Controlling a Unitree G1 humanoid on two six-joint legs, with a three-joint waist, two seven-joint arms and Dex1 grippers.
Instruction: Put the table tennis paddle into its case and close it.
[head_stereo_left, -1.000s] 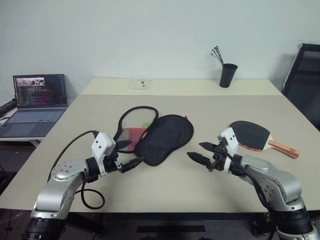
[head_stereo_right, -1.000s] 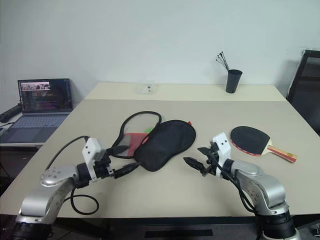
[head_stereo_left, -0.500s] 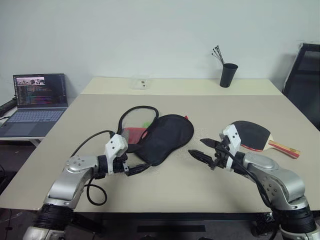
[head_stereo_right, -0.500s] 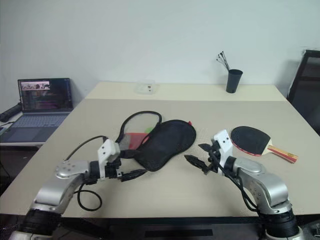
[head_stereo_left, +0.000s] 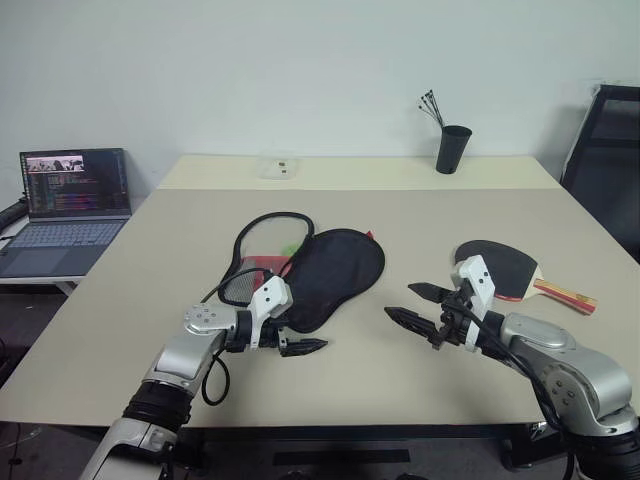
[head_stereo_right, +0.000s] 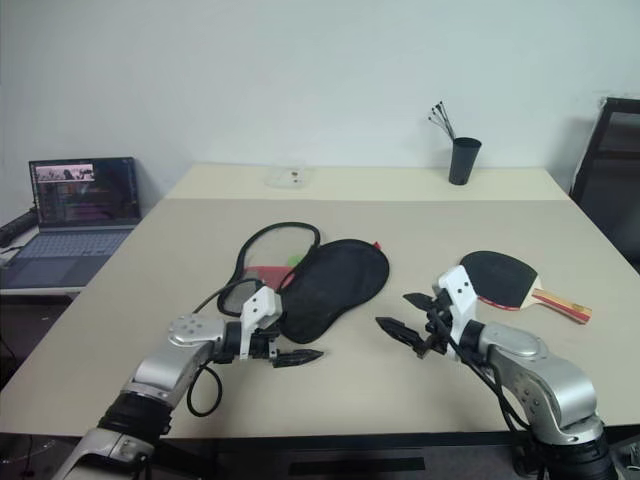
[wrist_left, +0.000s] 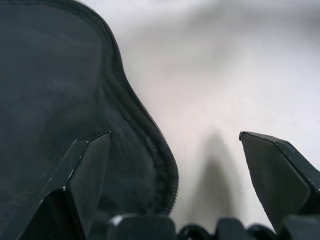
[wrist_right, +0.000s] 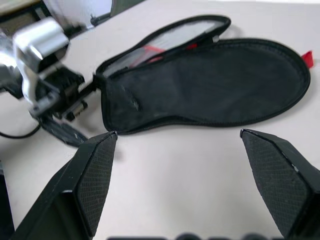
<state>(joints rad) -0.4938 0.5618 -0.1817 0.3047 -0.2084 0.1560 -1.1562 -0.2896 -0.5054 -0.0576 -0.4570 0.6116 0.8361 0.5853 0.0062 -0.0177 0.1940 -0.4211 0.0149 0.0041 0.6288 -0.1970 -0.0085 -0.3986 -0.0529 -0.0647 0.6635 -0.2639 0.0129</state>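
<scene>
The case lies too far from the paddle and the robot's right gripper, so the left gripper will pinch the case's narrow end (head_stereo_left: 307, 318) and slide it closer.
The case (head_stereo_left: 336, 276) lies mid-table, black side up, its zipper rim looped open on the left over a red lining (head_stereo_left: 262, 265). My left gripper (head_stereo_left: 308, 342) is open, low over the table at the case's narrow near end. In the left wrist view one finger (wrist_left: 82, 175) hangs over the black fabric (wrist_left: 50, 75) and the other over bare table. The table tennis paddle (head_stereo_left: 498, 268) lies to the right, black face up, handle (head_stereo_left: 565, 296) pointing right. My right gripper (head_stereo_left: 400, 300) hovers open between case and paddle, facing the case (wrist_right: 210, 85), holding nothing.
A black cup of pens (head_stereo_left: 452, 150) and a small clear box (head_stereo_left: 280, 167) stand on the far table. An open laptop (head_stereo_left: 70, 190) sits on a side desk to the left. A black chair (head_stereo_left: 608, 150) is at the right. The table's front edge (head_stereo_left: 330, 418) is close behind both grippers.
My left gripper has swung right and lower, from beside the case's near-left edge to its narrow near end. The right gripper has stayed almost where it was, still open.
</scene>
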